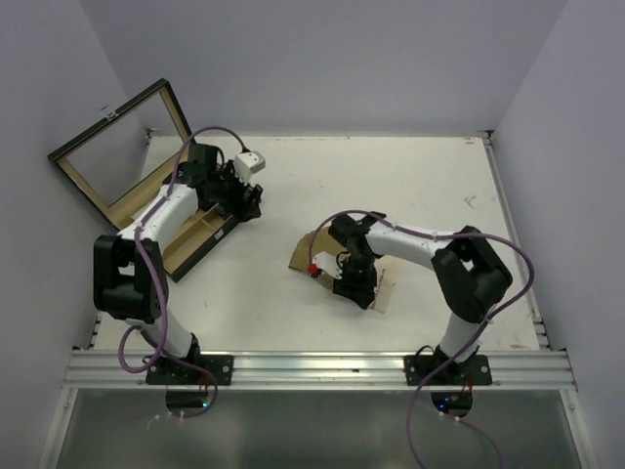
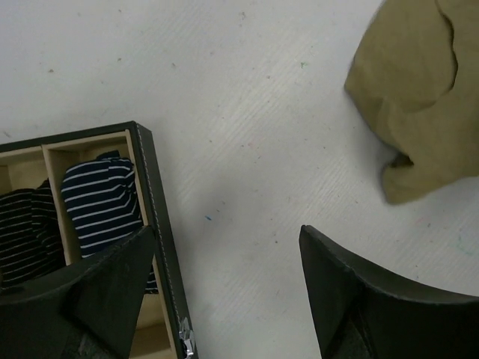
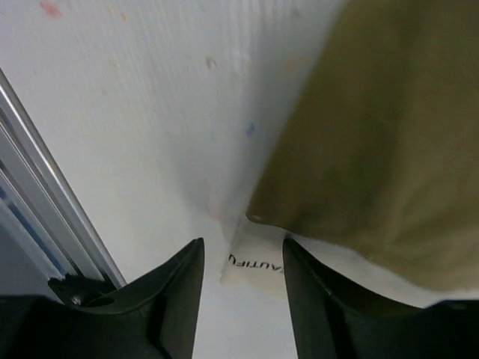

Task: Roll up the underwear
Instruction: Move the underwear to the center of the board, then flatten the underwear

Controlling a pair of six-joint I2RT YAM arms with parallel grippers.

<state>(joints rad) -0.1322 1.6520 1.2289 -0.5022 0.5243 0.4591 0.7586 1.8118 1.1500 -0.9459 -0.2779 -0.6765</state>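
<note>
My left gripper needs to go next to the olive underwear's far edge (image 1: 323, 232) (image 2: 367, 41), near the end of the underwear away from its pale waistband. It should close there.
The olive underwear (image 1: 306, 249) lies flat on the white table, partly under my right arm. In the right wrist view its olive cloth (image 3: 389, 127) fills the upper right, and a corner of its pale lettered waistband (image 3: 258, 263) sticks out below it. My right gripper (image 3: 243, 245) (image 1: 354, 289) hovers over that corner, jaws apart on either side of it and not touching. My left gripper (image 2: 227, 232) (image 1: 250, 200) stands wide open over bare table, between the box and the underwear's edge (image 2: 419, 82), holding nothing.
A black-rimmed wooden divider box (image 2: 154, 224) (image 1: 200, 242) sits at the left with its lid (image 1: 117, 147) open. Dark striped garments (image 2: 101, 202) lie in some of its compartments; others are empty. The table's metal front rail (image 3: 52, 224) runs close to my right gripper.
</note>
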